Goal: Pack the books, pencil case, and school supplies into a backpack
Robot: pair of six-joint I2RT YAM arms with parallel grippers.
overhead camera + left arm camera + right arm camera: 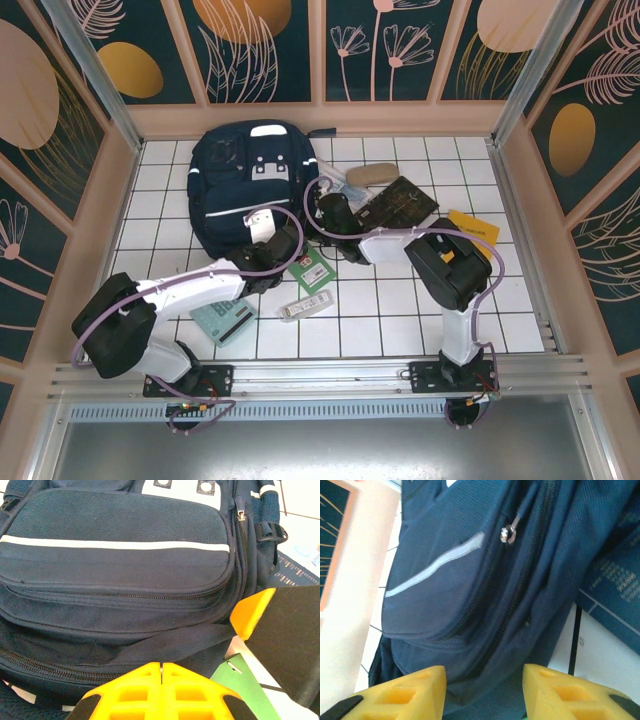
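Note:
Fabric fold covers the lower zip's end; my shut left gripper, at its edge, should open, reach closer and grab the zip pull point(160, 661).
The navy backpack point(248, 180) lies at the back left of the table, its zips closed point(115, 555). My left gripper point(161, 666) is shut at the backpack's lower edge, by a dark strap point(165, 645). My right gripper point(484, 680) is open, its fingers apart over the backpack's side fabric point(485, 605) below a zip pull point(509, 532). A small green book point(312, 270) lies under both grippers. The tan pencil case point(372, 175), a dark brown book point(402, 203) and a yellow-orange book point(476, 229) lie to the right. A dark blue book point(620, 580) lies beside the backpack.
A mint-green calculator point(225, 322) and a slim white-grey bar point(305, 305) lie near the front. A clear bluish packet point(310, 550) lies beside the backpack's right side. Patterned walls enclose the tiled table point(400, 300); both arms cross its middle.

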